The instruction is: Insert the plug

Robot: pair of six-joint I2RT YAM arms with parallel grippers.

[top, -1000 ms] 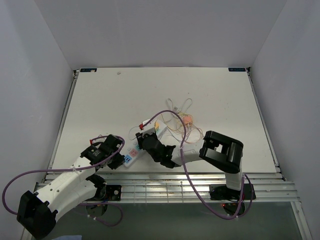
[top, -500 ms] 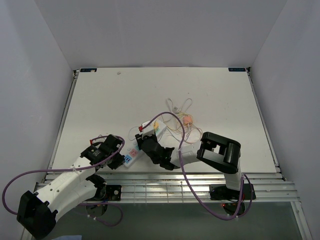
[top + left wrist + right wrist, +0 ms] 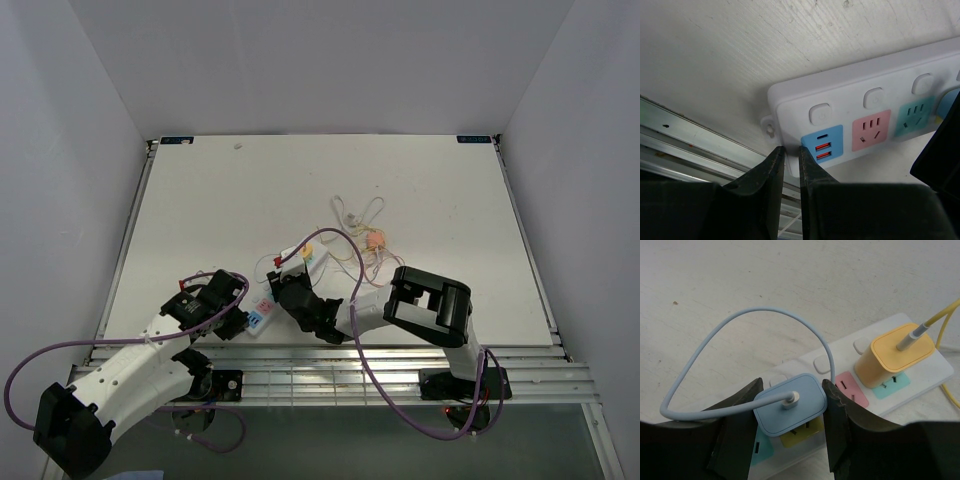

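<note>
Next, I will let go of the light blue plug with my right gripper once it sits firmly in the yellow socket of the power strip. The light blue plug is now directly over the yellow socket.
A white power strip point(image 3: 850, 95) with coloured sockets lies near the table's front edge; it also shows in the top view point(image 3: 262, 312). My left gripper point(image 3: 791, 157) is pinched on the strip's end corner, beside the blue USB panel point(image 3: 822, 145). My right gripper point(image 3: 792, 392) is shut on a light blue plug point(image 3: 805, 412) and holds it directly over the yellow socket point(image 3: 795, 436); its prongs are hidden. The plug's blue cable point(image 3: 740, 320) loops away to the left. A yellow plug point(image 3: 895, 357) sits in the green socket further along the strip.
A tangle of thin cables point(image 3: 360, 235) lies on the table behind the strip. A slatted metal rail point(image 3: 330, 360) runs along the front edge, just beside the strip's end. A pink socket point(image 3: 852, 390) lies between the two plugs.
My right gripper has shifted a little to the left and nearer with the blue plug. The strip's far end has swung slightly left. The left arm has barely moved.
</note>
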